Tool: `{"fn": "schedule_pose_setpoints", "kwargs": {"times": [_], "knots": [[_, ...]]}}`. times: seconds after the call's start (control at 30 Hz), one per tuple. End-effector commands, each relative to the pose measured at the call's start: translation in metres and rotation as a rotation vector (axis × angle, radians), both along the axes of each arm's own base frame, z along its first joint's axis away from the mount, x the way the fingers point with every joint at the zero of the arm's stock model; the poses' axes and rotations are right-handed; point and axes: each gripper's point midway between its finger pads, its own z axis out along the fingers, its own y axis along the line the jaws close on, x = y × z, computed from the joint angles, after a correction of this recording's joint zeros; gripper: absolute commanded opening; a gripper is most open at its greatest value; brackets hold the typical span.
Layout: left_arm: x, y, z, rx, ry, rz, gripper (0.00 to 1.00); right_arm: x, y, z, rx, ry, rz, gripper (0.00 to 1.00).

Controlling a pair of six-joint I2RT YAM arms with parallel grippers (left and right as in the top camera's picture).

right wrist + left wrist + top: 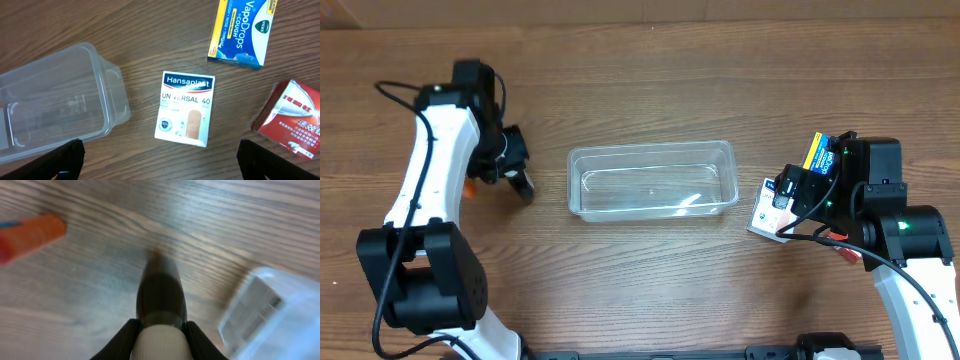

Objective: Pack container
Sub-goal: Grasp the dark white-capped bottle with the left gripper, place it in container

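I should release the dark bottle from my left gripper inside the clear plastic container's end (592, 191) (261, 314) that is closest to the orange object.
The clear plastic container (652, 180) lies empty in the middle of the table; it also shows in the left wrist view (275, 315) and the right wrist view (55, 100). My left gripper (516, 172) is to its left, shut on a dark bottle (159, 292) with a white ribbed cap, held by the cap end. My right gripper (160, 162) is open and empty, to the right of the container and above a white Hansaplast plaster box (185, 107) that lies flat on the table.
A blue and yellow VapoDrops box (242, 30) lies beyond and to the right of the plaster box, and a red box (292, 120) lies to the right of it and nearer. An orange object (30, 235) lies on the table left of the left gripper.
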Motion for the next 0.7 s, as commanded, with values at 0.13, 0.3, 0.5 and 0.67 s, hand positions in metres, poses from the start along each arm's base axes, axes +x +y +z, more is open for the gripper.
{"fn": "schedule_pose_setpoints", "kwargs": {"times": [0.13,0.3,0.5,0.67], "knots": [[0.006,-0.106,0.125,-0.061,-0.270,-0.272,0.04,0.005,0.002,0.015,-0.002,-0.045,0.010,1.00],[-0.006,-0.137,0.099,-0.033,-0.180,-0.331,0.04,0.004,0.002,0.014,-0.002,-0.042,0.010,1.00],[0.007,-0.131,0.044,0.045,-0.048,-0.325,0.04,0.004,0.002,0.014,-0.002,-0.041,0.010,1.00],[0.018,-0.139,-0.006,0.035,0.049,-0.329,0.04,0.004,0.002,0.014,-0.002,-0.042,0.010,1.00]]}}
